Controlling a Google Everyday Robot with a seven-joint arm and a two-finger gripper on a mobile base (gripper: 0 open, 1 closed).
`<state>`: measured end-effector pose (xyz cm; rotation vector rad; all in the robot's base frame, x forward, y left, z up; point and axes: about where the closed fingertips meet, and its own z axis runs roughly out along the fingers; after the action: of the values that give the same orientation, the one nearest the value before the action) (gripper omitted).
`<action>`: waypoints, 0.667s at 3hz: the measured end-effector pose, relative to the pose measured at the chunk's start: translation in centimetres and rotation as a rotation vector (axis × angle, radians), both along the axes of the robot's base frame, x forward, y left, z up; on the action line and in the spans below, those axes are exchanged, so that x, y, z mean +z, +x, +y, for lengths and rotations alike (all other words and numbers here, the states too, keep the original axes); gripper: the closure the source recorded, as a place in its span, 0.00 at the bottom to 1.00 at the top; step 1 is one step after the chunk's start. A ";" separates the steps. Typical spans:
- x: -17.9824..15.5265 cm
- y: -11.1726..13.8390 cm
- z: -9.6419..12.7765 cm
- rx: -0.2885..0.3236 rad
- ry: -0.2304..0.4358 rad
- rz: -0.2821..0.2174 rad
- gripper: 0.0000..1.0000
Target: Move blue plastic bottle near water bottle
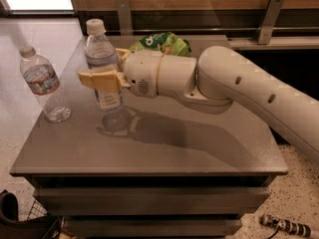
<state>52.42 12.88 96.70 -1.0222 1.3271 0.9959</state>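
Observation:
My gripper should set the blue plastic bottle, now held just above the grey table, free, standing upright on the grey table just inward of the water bottle (105, 113).
The blue plastic bottle (102, 63), bluish with a white cap and a tall pale label, is held upright a little above the grey table (149, 148). My gripper (102, 80) is shut on its middle, reaching in from the right on a white arm. The water bottle (44, 85), clear and ribbed with a red, white and blue label band, stands upright near the table's left edge, a short way left of the held bottle.
A green snack bag (162, 43) lies at the back of the table, behind my wrist. A wooden wall with metal brackets (269, 19) runs behind the table. A dark object (10, 213) sits on the floor at the lower left.

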 end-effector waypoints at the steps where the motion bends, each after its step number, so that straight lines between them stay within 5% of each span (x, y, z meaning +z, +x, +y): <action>1: -1.1 0.5 1.7 0.088 0.035 -0.026 1.00; 2: -2.6 1.5 2.0 0.137 0.033 -0.032 1.00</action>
<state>53.94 14.91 94.07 -1.1107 1.2236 1.0959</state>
